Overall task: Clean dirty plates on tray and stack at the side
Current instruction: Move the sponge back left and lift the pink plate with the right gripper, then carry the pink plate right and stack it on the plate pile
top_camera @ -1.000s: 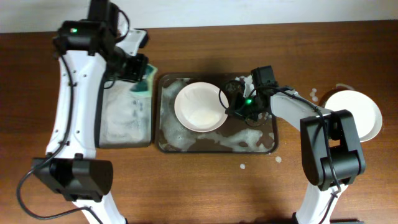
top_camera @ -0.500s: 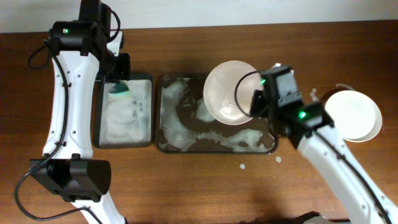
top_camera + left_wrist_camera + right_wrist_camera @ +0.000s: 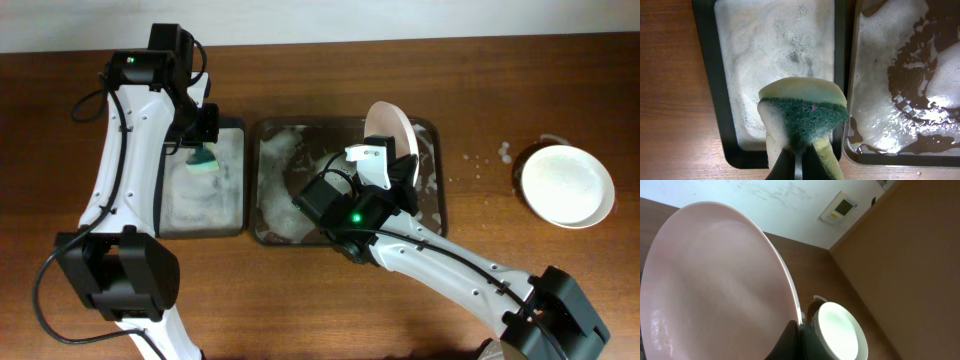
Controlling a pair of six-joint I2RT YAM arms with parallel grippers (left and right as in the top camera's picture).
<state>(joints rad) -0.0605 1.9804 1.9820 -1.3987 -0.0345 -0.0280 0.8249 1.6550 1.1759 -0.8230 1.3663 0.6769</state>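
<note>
My left gripper should let the green sponge go on the smaller tray's foamy middle (image 3: 216,180) (image 3: 802,82), over toward the large tray.
My right gripper (image 3: 386,160) is shut on the rim of a pale pink plate (image 3: 389,128) and holds it tilted up on edge above the right half of the foamy dark tray (image 3: 256,190). In the right wrist view the plate (image 3: 715,285) fills the left, pinched at its rim by the fingers (image 3: 799,332). A stack of white and mint plates (image 3: 567,185) sits on the tabletop at the right and also shows in the right wrist view (image 3: 839,335). My left gripper (image 3: 203,150) is shut on a green sponge (image 3: 804,116) above the smaller tray (image 3: 704,75).
The smaller dark tray (image 3: 240,180), covered in foam, lies just left of the large tray (image 3: 851,115). White soap splashes (image 3: 503,153) dot the wood tabletop between the large tray and the plate stack. The right arm stretches across the table's front.
The right arm has swung round to the front and tipped the pink plate up from near flat onto its edge. The left gripper with the sponge has shifted slightly over the smaller tray.
</note>
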